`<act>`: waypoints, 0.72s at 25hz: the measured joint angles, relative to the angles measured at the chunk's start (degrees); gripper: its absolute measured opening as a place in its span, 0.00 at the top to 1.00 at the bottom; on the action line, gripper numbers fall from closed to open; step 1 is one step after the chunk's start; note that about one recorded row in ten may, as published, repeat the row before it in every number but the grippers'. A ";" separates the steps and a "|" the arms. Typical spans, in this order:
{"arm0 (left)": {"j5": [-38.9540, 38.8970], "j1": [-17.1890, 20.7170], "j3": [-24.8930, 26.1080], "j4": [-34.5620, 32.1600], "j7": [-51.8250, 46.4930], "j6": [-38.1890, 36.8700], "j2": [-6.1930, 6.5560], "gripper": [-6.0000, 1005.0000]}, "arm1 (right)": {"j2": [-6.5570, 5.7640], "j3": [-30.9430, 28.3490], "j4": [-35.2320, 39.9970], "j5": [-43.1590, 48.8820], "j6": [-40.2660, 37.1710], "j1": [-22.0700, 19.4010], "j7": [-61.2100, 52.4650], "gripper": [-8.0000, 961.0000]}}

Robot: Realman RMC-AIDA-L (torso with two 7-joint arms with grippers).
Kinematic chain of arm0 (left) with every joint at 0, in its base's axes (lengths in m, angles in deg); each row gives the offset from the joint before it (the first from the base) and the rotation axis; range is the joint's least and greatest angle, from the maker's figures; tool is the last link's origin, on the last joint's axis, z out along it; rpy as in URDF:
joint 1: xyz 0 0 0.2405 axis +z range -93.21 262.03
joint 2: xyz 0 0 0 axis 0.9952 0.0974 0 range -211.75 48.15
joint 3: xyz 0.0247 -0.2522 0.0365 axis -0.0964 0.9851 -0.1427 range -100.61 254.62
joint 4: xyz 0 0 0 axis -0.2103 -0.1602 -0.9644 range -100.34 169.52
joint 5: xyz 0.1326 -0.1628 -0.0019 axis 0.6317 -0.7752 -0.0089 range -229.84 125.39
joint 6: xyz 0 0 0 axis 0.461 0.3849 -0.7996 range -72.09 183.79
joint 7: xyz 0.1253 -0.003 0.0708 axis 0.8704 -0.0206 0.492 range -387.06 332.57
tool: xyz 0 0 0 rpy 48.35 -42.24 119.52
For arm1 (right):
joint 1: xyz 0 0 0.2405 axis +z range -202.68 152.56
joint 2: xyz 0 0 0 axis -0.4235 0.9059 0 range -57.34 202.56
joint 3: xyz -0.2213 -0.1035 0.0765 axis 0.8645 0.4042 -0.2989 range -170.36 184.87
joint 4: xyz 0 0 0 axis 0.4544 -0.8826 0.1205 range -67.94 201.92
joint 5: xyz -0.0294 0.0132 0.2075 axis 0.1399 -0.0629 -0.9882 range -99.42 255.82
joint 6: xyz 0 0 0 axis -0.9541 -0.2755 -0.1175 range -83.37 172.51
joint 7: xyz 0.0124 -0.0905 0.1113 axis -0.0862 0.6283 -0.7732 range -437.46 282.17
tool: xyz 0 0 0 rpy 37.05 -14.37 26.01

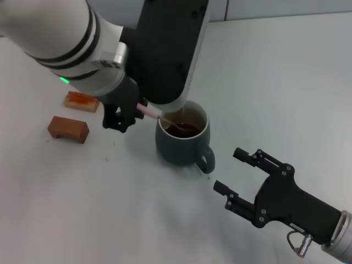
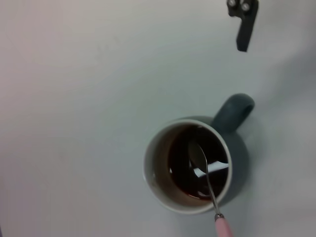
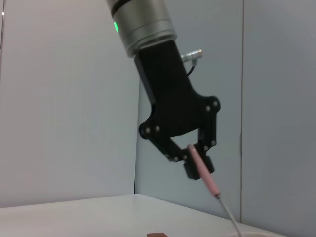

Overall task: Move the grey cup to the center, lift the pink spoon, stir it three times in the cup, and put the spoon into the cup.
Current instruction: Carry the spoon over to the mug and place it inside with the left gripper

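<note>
Next, my left gripper leaves the pink spoon leaning inside the grey cup (image 1: 172, 129) (image 2: 213, 187) against the cup's rim that faces the brown blocks.
The grey cup (image 1: 183, 140) stands on the table, handle toward my right arm, with dark brown liquid inside; it also shows in the left wrist view (image 2: 192, 165). My left gripper (image 1: 132, 114) is shut on the pink spoon (image 1: 148, 111) just left of the cup. The spoon slants down, its metal bowl (image 2: 198, 155) in the liquid. The right wrist view shows the left gripper (image 3: 193, 160) pinching the pink handle (image 3: 203, 173). My right gripper (image 1: 234, 175) is open and empty, near the cup's handle on the right.
Two brown rectangular blocks lie left of the cup: one nearer (image 1: 67, 128), one farther back (image 1: 82, 101). The left arm's bulk hangs over the table behind the cup. A right fingertip (image 2: 243, 19) shows in the left wrist view.
</note>
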 joint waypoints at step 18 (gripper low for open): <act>0.82 -0.06 0.99 1.08 0.22 2.02 0.04 0.87 | 0.04 0.07 -0.07 0.17 0.24 0.12 0.00 0.26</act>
